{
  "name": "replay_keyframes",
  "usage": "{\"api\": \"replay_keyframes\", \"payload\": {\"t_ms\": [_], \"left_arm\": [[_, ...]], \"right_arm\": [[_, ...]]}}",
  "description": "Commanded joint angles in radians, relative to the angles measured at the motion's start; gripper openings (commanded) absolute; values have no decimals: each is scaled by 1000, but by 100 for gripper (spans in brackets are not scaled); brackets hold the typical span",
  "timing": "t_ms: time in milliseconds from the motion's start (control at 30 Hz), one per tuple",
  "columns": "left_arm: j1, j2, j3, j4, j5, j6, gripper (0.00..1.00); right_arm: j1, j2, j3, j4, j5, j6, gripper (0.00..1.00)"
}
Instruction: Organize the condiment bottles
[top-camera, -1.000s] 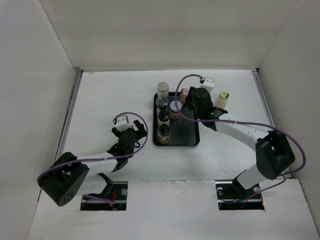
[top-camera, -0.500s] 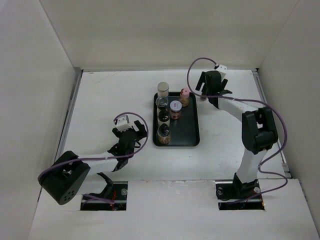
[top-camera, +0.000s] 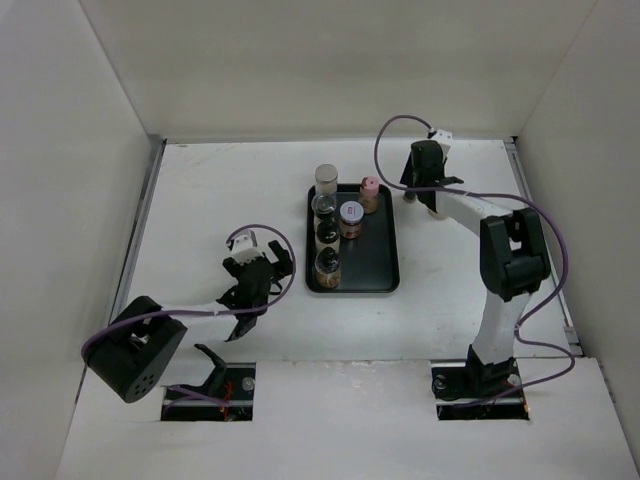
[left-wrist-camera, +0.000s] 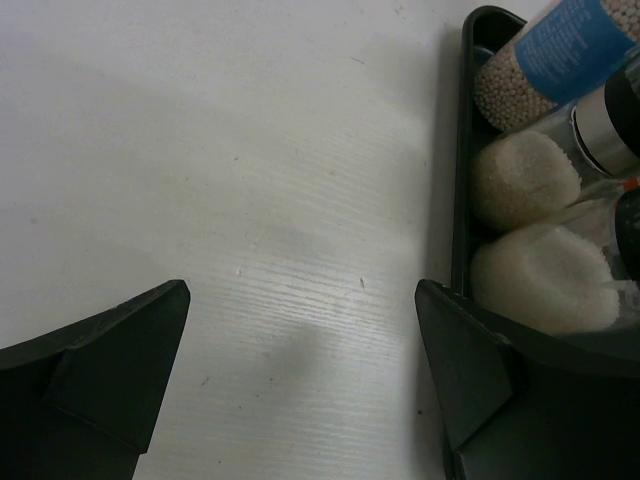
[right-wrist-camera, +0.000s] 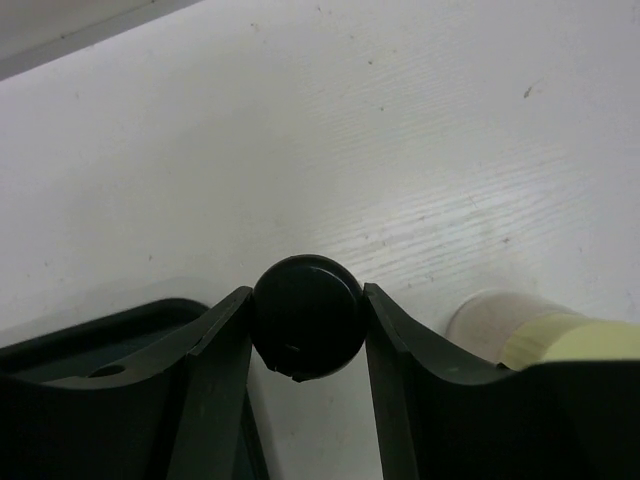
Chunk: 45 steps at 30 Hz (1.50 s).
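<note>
Next, I set the black-capped bottle, now by the tray's far corner, with my right gripper in the black tray (top-camera: 348, 246) in front of the purple-white-capped bottle.
Several condiment bottles stand in the black tray (top-camera: 385, 272): a grey-capped jar (top-camera: 326, 177), a pink-capped one (top-camera: 370, 189), a purple-white-capped one (top-camera: 351, 214) and three dark-capped ones, the nearest at the front (top-camera: 327, 264). My right gripper (top-camera: 412, 190) is just right of the tray's far corner. In the right wrist view its fingers (right-wrist-camera: 220, 350) press both sides of a round black cap (right-wrist-camera: 306, 316). A pale yellow-capped bottle (right-wrist-camera: 515, 322) lies just to its right. My left gripper (top-camera: 262, 265) is open and empty left of the tray, over bare table (left-wrist-camera: 300, 300).
White walls enclose the table on the left, back and right. In the left wrist view the tray's rim (left-wrist-camera: 461, 210) runs along my right finger, with a blue-labelled bottle (left-wrist-camera: 560, 55) and pale-filled bottles (left-wrist-camera: 525, 180) behind it.
My right arm swung empty from over the tray's right side to the far right of the tray, then its gripper closed on the black-capped bottle standing there. The left arm has not moved.
</note>
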Motion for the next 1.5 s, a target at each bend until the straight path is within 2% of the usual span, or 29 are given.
{"api": "replay_keyframes", "payload": {"t_ms": [0, 100, 267, 400, 600, 900, 1033, 1233, 1467], "left_arm": [[17, -21, 20, 33, 10, -19, 100], [17, -23, 18, 38, 19, -26, 100], [17, -36, 15, 39, 39, -33, 100], [20, -27, 17, 39, 47, -41, 100], [29, -35, 9, 44, 54, -53, 100], [24, -41, 12, 42, 76, -55, 100], [23, -29, 17, 39, 77, -55, 100], [20, -27, 17, 42, 80, -55, 100], [24, -36, 12, 41, 71, -55, 100]], "right_arm": [[22, -165, -98, 80, 33, -9, 36], [89, -301, -216, 95, 31, 6, 37], [252, -409, -333, 89, 31, 25, 38], [378, -429, -385, 98, 36, 71, 39], [488, -380, -401, 158, 39, 83, 39], [541, -317, -391, 149, 76, 97, 41], [547, -318, -404, 143, 92, 112, 59], [544, -424, -434, 92, 100, 114, 76], [441, -593, -526, 38, 102, 141, 82]]}}
